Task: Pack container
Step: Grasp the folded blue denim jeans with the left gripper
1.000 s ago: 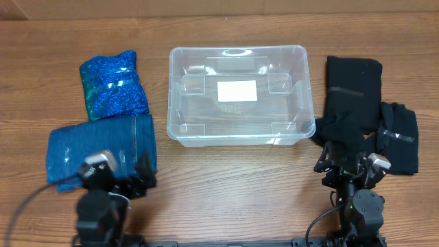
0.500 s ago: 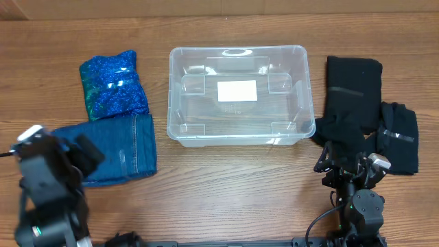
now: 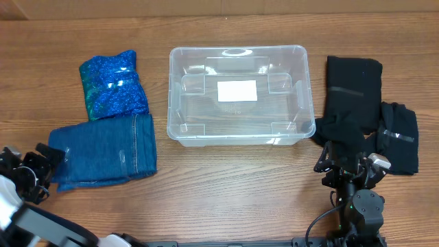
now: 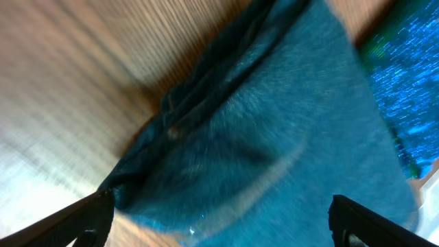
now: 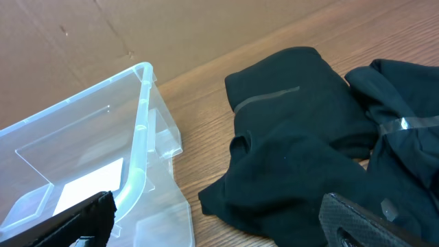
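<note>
My left gripper will close on the folded blue jeans' end (image 3: 62, 156) (image 4: 188, 165) that is farthest from the clear plastic container, since I can lift the jeans from there.
The clear plastic container (image 3: 238, 92) stands empty at the table's centre, a white label on its base; its right end shows in the right wrist view (image 5: 103, 165). Folded blue jeans (image 3: 103, 151) lie left of it, with a sparkly blue bundle (image 3: 113, 84) behind them. Black folded clothes (image 3: 353, 96) and a second black piece (image 3: 399, 136) lie to the right. My left gripper (image 3: 42, 168) is open at the jeans' left edge, and the jeans fill the left wrist view (image 4: 274, 137). My right gripper (image 3: 350, 163) is open and empty, low in front of the black clothes (image 5: 302, 165).
The wooden table top (image 3: 233, 199) runs in front of the container. A cardboard wall (image 5: 103, 34) stands behind the table's far edge.
My left arm has swung from in front of the jeans out to the left and low, now at the jeans' left edge. The right arm and all clothes have not moved.
</note>
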You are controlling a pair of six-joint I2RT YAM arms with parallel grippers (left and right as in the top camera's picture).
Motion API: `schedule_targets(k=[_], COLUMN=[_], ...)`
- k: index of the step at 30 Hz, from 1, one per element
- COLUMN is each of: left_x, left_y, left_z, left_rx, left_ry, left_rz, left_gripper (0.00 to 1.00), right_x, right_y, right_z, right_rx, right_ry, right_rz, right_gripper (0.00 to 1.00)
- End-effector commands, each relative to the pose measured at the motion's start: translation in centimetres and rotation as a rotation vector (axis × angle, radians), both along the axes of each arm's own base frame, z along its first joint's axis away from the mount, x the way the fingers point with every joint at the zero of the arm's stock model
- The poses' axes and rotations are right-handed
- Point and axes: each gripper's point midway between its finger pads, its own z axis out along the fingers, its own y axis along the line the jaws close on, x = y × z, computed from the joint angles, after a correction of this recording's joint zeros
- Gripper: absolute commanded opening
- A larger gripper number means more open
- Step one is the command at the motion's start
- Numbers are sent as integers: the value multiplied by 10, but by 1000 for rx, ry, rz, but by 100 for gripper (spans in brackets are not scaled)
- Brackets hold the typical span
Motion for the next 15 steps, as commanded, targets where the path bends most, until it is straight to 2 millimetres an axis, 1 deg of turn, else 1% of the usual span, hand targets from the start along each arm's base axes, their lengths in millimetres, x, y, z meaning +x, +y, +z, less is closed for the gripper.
schedule_targets(k=[1,5,6,9,10,11,12,13,15], left_x=[12,19,23,30,34,39,44,48,62], left_y=[1,7,6,-1,-5,-10,-14,-17,-30], left_z=[-20,-49,-59,-75,-79,-82,-82,-81,-72], left_rx=[-30,-48,-56,-85,-99,-108,-112,-114,-154], left_ry=[-42,-20,-14,-6,-6,-14,-25,-35,-99], left_rz=[-109,-122,-133,-153,-165,-182,-196,-208,-240], left_gripper=[100,100,100,99,93,78,60,48,7], right_x=[0,0,0,0,0,0,0,0,0], right_y=[0,0,0,0,0,0,0,0,0], right_z=[0,0,0,0,0,0,0,0,0], right_rx=[3,3,3,3,3,3,3,4,3], right_ry=[-6,-6,-6,-6,-6,-6,-6,-6,-6], right_rz=[-4,-4,-4,-4,-4,-4,-4,-4,-4], right_gripper=[100,100,100,100,100,100,100,100,100])
